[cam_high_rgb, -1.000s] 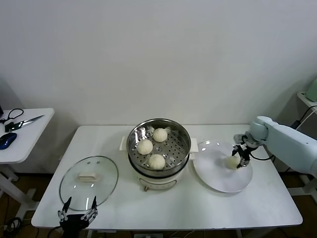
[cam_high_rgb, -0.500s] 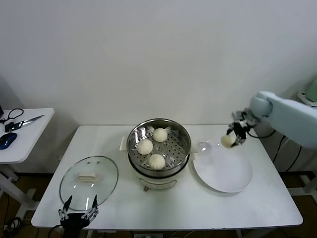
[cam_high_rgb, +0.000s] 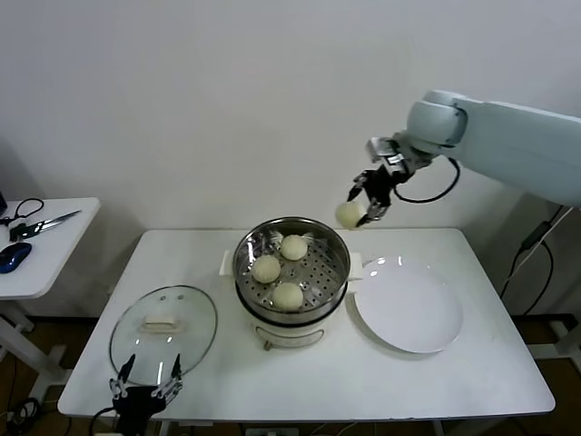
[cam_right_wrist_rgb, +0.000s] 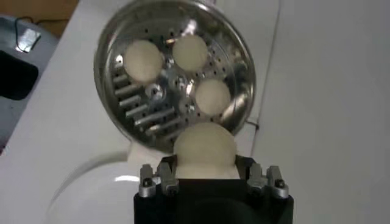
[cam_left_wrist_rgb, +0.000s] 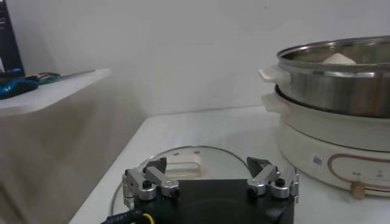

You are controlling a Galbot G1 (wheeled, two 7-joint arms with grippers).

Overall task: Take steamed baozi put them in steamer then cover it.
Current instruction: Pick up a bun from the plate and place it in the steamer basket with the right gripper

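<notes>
The robot's right gripper will release the baozi on the steamer tray's bare patch [cam_high_rgb: 316, 272] [cam_right_wrist_rgb: 170, 108] that faces the white plate.
My right gripper [cam_high_rgb: 361, 204] is raised above the table, just right of the steamer's [cam_high_rgb: 250, 250] far rim, and is shut on a cream-white baozi [cam_high_rgb: 349, 214]. From the right wrist that baozi [cam_right_wrist_rgb: 204, 147] fills the space between the fingers, with the steamer [cam_right_wrist_rgb: 107, 42] below. Three baozi [cam_high_rgb: 293, 247] [cam_high_rgb: 266, 269] [cam_high_rgb: 288, 296] lie on the perforated tray. The glass cover [cam_high_rgb: 163, 332] with its cream handle lies flat on the table at the front left. My left gripper [cam_high_rgb: 145, 386] waits open at the front edge, just short of the cover [cam_left_wrist_rgb: 183, 167].
A flat white plate [cam_high_rgb: 408, 309] lies bare to the right of the steamer. A small side table [cam_high_rgb: 41, 263] at the far left holds scissors [cam_high_rgb: 44, 223] and a blue mouse [cam_high_rgb: 13, 256]. A white wall stands close behind the table.
The right gripper lifted the baozi off the plate and carried it up and left, to beside the steamer's far rim. The left arm stayed put.
</notes>
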